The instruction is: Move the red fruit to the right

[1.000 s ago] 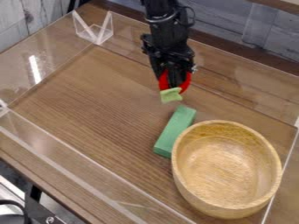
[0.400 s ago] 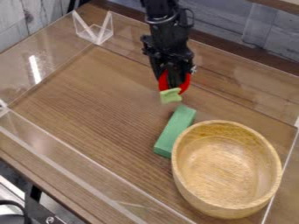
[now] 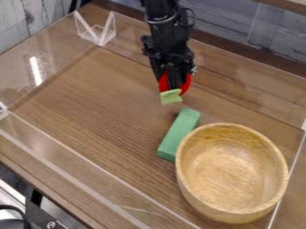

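Note:
The red fruit will drop from my gripper inside the large wooden bowl (image 3: 232, 195), toward the front of the bowl's bottom.
The red fruit (image 3: 171, 87) is a small glossy red toy with a pale green cap at its lower end. It hangs a little above the wooden table, clamped between the fingers of my black gripper (image 3: 173, 82). The gripper comes down from the top of the view and is shut on the fruit. The fruit sits just behind and above the far end of the green block (image 3: 180, 132).
A green rectangular block lies on the table in front of the fruit. A large wooden bowl (image 3: 232, 200) stands at the front right, touching the block. Clear acrylic walls (image 3: 36, 72) ring the table. A clear stand (image 3: 95, 30) is at the back left.
The gripper with the red fruit has shifted slightly to the left and back. The block and bowl have not moved.

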`<state>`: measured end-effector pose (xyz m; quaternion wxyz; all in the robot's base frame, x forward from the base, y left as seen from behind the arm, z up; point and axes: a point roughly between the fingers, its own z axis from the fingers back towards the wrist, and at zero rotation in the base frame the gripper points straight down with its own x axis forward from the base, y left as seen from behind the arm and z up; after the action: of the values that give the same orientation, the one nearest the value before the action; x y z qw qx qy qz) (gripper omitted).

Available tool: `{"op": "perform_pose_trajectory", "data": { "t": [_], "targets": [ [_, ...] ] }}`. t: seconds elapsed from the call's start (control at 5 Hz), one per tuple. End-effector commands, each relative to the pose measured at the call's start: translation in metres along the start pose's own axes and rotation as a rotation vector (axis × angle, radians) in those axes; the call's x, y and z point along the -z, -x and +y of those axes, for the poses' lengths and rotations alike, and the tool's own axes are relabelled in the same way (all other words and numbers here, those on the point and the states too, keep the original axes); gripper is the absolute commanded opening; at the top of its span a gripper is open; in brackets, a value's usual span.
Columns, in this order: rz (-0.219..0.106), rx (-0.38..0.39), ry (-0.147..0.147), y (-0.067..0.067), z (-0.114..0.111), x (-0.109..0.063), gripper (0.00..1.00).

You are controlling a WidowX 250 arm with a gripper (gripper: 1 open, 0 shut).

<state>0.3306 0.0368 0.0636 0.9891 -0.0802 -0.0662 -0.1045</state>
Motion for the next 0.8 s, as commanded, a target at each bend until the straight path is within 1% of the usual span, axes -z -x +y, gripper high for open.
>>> {"op": "perform_pose_trajectory", "data": {
  "t": [0.0,0.2,0.6],
  "targets": [
    [-0.060,0.014,-0.026,-0.011,0.004,-0.018,0.00],
    [-0.065,0.016,-0.024,-0.011,-0.001,-0.020,0.00],
    [-0.106,0.042,-0.029,0.003,-0.043,-0.045,0.00]
  ]
}}
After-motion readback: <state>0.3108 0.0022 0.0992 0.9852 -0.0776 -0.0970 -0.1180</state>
